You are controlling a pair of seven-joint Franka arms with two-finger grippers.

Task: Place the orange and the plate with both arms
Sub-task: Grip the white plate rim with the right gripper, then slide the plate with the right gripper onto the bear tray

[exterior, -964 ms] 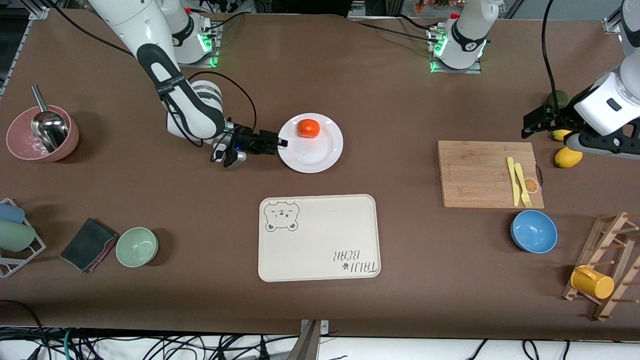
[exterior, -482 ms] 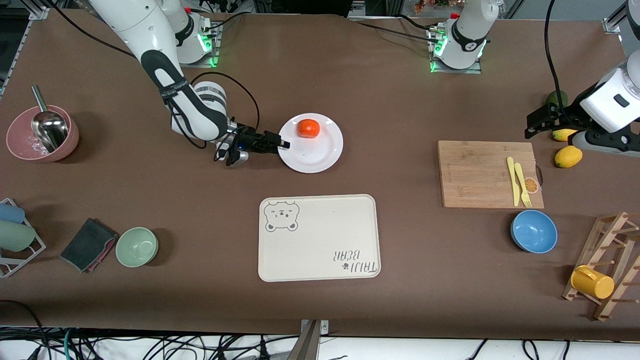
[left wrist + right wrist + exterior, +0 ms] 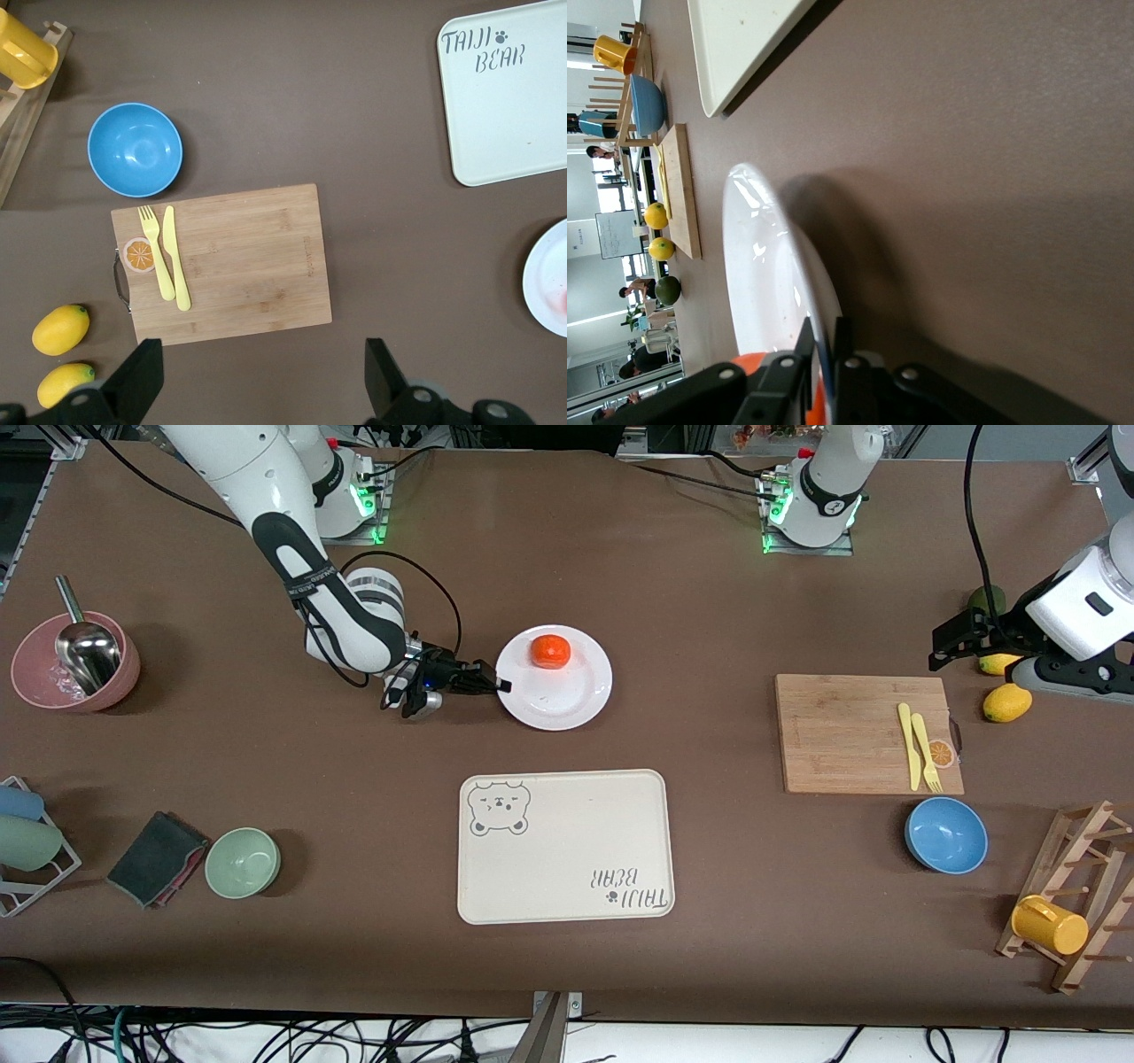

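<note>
My right gripper needs to set the white plate, with the orange on it, down on the middle of the cream bear-print tray [image 3: 555, 844].
The white plate [image 3: 567, 691] lies on the table's middle, between the arm bases and the bear-print tray. The orange [image 3: 550, 651] sits on it, on the part nearer the bases. My right gripper [image 3: 500, 685] is shut on the plate's rim at the edge toward the right arm's end. In the right wrist view the rim [image 3: 766, 257] runs between the two fingers [image 3: 824, 341], and the orange [image 3: 744, 361] shows just past them. My left gripper [image 3: 952, 642] is open and empty, up over the table beside the lemons; its view shows the plate's edge [image 3: 549, 283].
The cream bear-print tray [image 3: 563, 846] lies nearer the camera than the plate. A cutting board [image 3: 864, 731] with yellow cutlery, a blue bowl [image 3: 945, 834], lemons [image 3: 1006, 703], a dark green fruit [image 3: 985, 598] and a rack with a yellow cup stand toward the left arm's end. A pink bowl [image 3: 75, 662] and a green bowl [image 3: 243, 862] stand toward the right arm's end.
The right gripper has pushed onto the plate's rim, and the plate with the orange has shifted slightly toward the left arm's end. The left arm rose a little, then held still.
</note>
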